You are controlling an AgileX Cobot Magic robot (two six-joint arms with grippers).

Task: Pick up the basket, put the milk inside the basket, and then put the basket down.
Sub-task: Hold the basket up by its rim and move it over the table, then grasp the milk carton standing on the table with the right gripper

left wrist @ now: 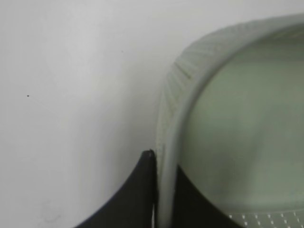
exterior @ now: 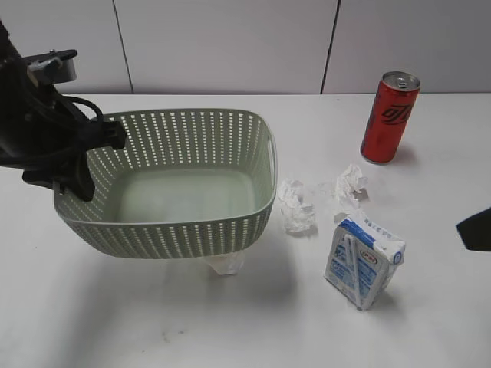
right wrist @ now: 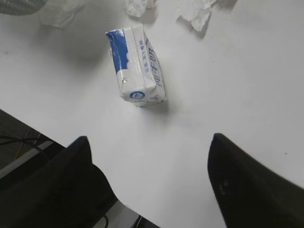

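I will close my right gripper on the upper part of the milk [exterior: 374, 247] [right wrist: 137, 71], with one finger against the milk's straw side.
The pale sage-green basket [exterior: 192, 222] hangs tilted above the white table, its left rim pinched by my left gripper [exterior: 77, 172]. In the left wrist view the basket's rim [left wrist: 178, 128] runs between the two black fingers of that gripper [left wrist: 164, 164], which is shut on it. The milk [exterior: 362, 259], a white-and-blue carton with a straw, stands on the table right of the basket. It also shows in the right wrist view [right wrist: 135, 66], ahead of my right gripper [right wrist: 149, 142], which is open, empty and apart from it. Only a dark corner of the right arm [exterior: 477, 228] shows at the exterior view's right edge.
A red soda can [exterior: 390, 116] stands at the back right. Crumpled white paper [exterior: 351, 184] lies between basket and milk [exterior: 295, 207], near the can, and under the basket's front edge [exterior: 224, 264]. The table's near edge shows in the right wrist view [right wrist: 28, 128].
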